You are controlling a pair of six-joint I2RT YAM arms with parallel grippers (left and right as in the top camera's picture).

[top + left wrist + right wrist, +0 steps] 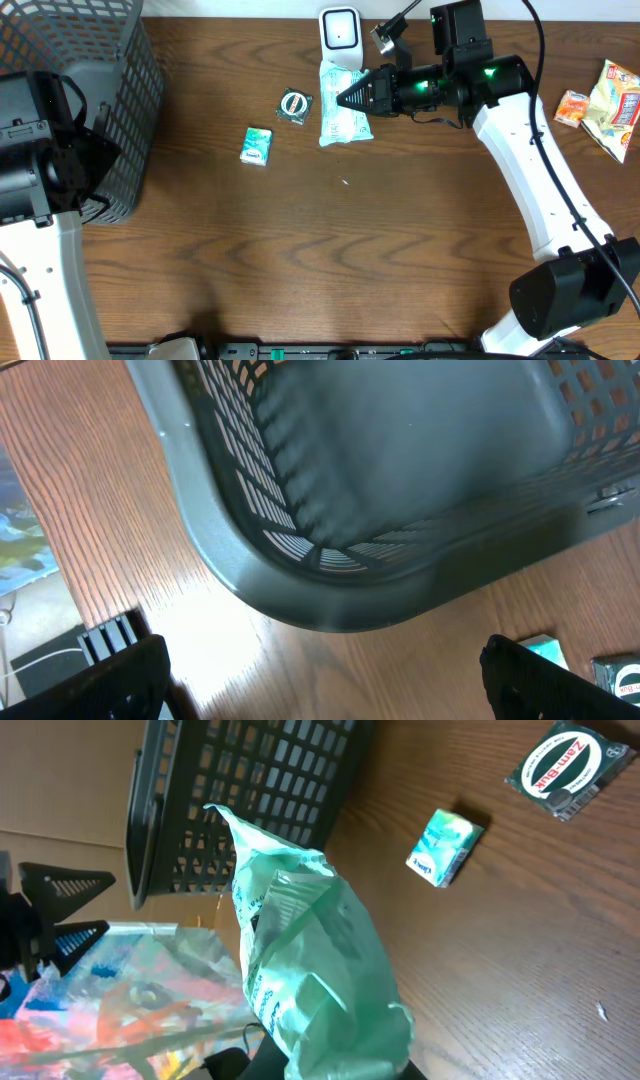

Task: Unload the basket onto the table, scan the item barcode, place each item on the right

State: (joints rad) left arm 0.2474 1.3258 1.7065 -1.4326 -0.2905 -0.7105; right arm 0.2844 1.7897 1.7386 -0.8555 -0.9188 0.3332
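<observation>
I will let go of the pale green plastic packet with my right gripper on the bare wood (pixel 409 176) near the small white speck.
My right gripper (pixel 347 97) is shut on a pale green plastic packet (pixel 338 118), held above the table at the back centre, just in front of a white barcode scanner (pixel 340 30). In the right wrist view the crinkled packet (pixel 310 960) fills the middle and hides the fingers at the bottom edge. No barcode shows on the packet's visible side. At the far left my left gripper (pixel 325 685) stands wide open over the front right edge of the basket, holding nothing.
A dark grey mesh basket (pixel 100 80) stands at the back left. A small teal box (pixel 257 145) and a round green tin in a wrapper (pixel 295 105) lie left of the packet. Snack packets (pixel 605 105) lie at the right edge.
</observation>
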